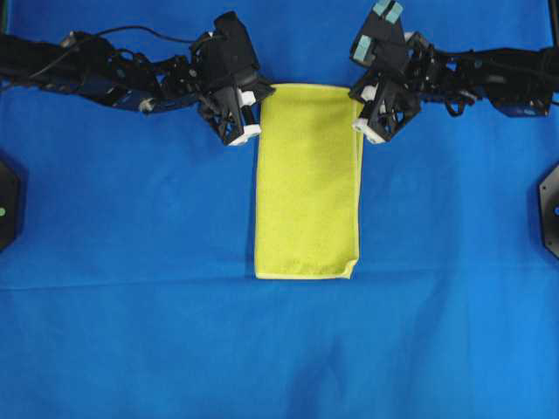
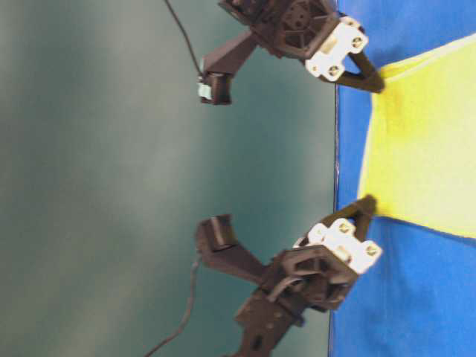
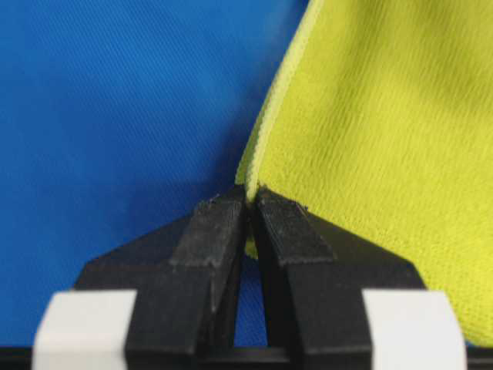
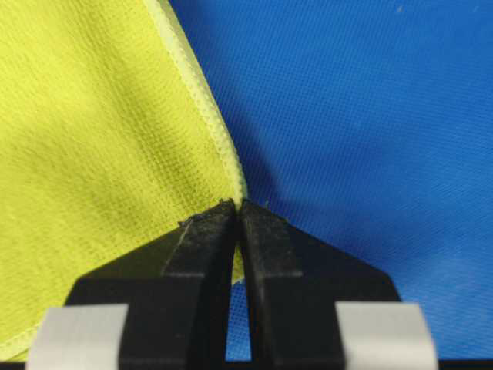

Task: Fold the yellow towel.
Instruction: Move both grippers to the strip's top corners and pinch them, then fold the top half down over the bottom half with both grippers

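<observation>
Next, I let go of the held far corner, now pinched between the black fingertips, with my left gripper on the yellow towel's near corner on that gripper's side (image 1: 257,266).
The yellow towel (image 1: 307,182) lies folded into a tall narrow rectangle in the middle of the blue cloth, its lower right corner slightly curled. My left gripper (image 1: 259,98) is shut on the towel's far left corner; the left wrist view shows the hem (image 3: 254,166) pinched between the black fingertips (image 3: 223,220). My right gripper (image 1: 356,98) is shut on the far right corner; the right wrist view shows the hem (image 4: 231,166) pinched between its fingertips (image 4: 266,223). The table-level view shows both grippers (image 2: 375,84) (image 2: 368,204) at the towel's (image 2: 424,149) far edge.
A blue cloth (image 1: 131,262) covers the whole table. Black fixtures sit at the left edge (image 1: 7,201) and the right edge (image 1: 548,205). Both arms stretch in from the far corners.
</observation>
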You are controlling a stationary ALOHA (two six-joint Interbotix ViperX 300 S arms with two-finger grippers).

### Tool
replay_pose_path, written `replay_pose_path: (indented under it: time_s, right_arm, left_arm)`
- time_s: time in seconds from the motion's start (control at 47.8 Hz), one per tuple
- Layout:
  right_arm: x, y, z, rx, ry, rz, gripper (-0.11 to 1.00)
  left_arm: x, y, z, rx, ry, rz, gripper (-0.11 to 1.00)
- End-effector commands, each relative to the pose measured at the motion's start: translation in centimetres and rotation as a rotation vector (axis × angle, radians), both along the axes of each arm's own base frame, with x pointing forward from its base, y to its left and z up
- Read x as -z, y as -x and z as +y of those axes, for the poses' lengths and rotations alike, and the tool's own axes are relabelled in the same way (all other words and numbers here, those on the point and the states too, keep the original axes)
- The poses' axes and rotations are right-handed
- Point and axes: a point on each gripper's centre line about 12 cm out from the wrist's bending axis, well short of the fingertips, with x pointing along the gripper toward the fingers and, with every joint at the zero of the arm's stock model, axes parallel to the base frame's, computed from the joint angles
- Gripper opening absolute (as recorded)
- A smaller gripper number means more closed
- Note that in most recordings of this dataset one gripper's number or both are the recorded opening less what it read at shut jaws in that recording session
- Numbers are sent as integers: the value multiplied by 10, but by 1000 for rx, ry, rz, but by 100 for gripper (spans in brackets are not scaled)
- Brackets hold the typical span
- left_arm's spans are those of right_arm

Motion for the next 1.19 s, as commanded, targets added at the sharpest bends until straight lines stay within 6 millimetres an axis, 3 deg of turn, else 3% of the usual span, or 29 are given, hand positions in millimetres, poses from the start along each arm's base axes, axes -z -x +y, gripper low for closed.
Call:
replay_pose_path:
  time_s: [0.0, 0.23, 0.439, 0.585, 0.774, 1.171]
  right_arm:
    - [-28, -5, -4, 3, 36, -58, 3]
    - [-42, -2, -3, 10, 45, -73, 3]
    - [-48, -8, 14, -33, 44, -86, 3]
    - [-56, -9, 40, -92, 35, -81, 3]
    - [-65, -8, 83, -182, 5, -88, 3]
    - [-53, -6, 149, -308, -79, -39, 3]
  left_arm:
    - [-38, -2, 7, 7, -57, -64, 3]
    - [-45, 0, 8, 18, -76, -49, 3]
    - [-51, 5, -6, 41, -62, -32, 3]
    - [-62, 12, -35, 101, -60, -33, 3]
    - [-73, 22, -88, 224, -59, -51, 3]
    - [-54, 24, -175, 418, 15, -8, 3]
